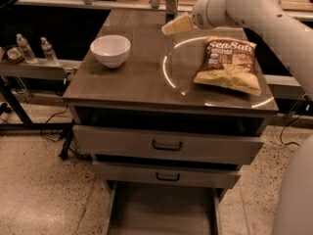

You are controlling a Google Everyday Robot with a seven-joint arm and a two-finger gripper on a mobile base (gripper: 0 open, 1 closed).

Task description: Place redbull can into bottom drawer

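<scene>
Next, I move my gripper over to the upper part of the redbull can at the far edge of the table and close it there.
The redbull can (172, 2) stands upright at the far edge of the brown table top, slim and silver with a shiny top. My gripper (174, 25), cream coloured at the end of the white arm, hovers just in front of the can and slightly lower in the picture, apart from it. The bottom drawer (161, 210) is pulled out below the table, and its flat grey floor shows with nothing on it. The two upper drawer fronts with dark handles are above it.
A white bowl (110, 50) sits at the left of the table (132, 82). A SeaSalt chips bag (229, 63) lies at the right. Two clear water bottles (48, 51) stand on a side shelf at the far left. Cables lie on the floor.
</scene>
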